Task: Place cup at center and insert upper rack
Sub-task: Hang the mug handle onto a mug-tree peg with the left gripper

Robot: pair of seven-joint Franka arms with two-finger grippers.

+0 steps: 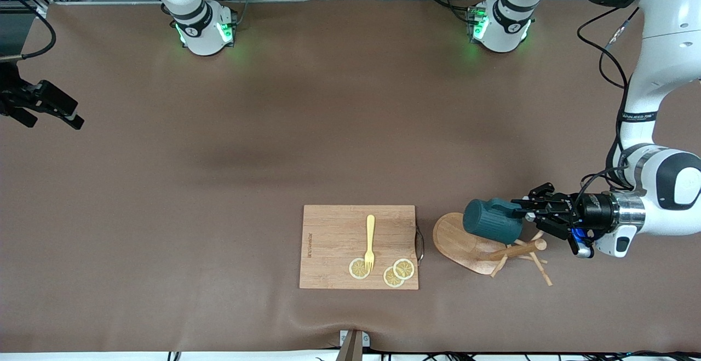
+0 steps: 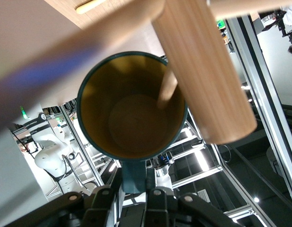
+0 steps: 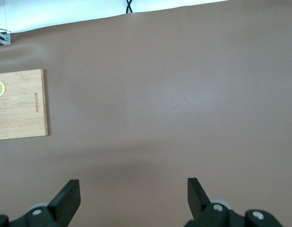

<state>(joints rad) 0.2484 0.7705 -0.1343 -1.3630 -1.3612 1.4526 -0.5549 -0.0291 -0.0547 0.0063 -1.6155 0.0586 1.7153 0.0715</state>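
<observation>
My left gripper has the dark teal cup to place. It will set the cup down over a peg (image 1: 499, 237) of the wooden rack, against its round post.
The dark teal ribbed cup (image 1: 489, 222) is tipped on its side over the upper rack (image 1: 463, 243), a light wooden mug tree standing upright beside the cutting board. My left gripper (image 1: 520, 211) is shut on the cup's loop handle. In the left wrist view the cup (image 2: 131, 113) shows its yellowish inside, its handle pinched in the left gripper (image 2: 135, 189). The rack's round post (image 2: 202, 71) crosses close by and a thin peg (image 2: 167, 90) pokes into the cup's mouth. My right gripper (image 1: 55, 112) waits open at the right arm's end of the table, nothing between its fingers (image 3: 70, 194).
A rectangular wooden cutting board (image 1: 358, 229) lies near the front edge with a yellow fork (image 1: 370, 240) and lemon slices (image 1: 358, 268) on it. Its corner (image 3: 18, 104) shows in the right wrist view. Brown mat covers the table.
</observation>
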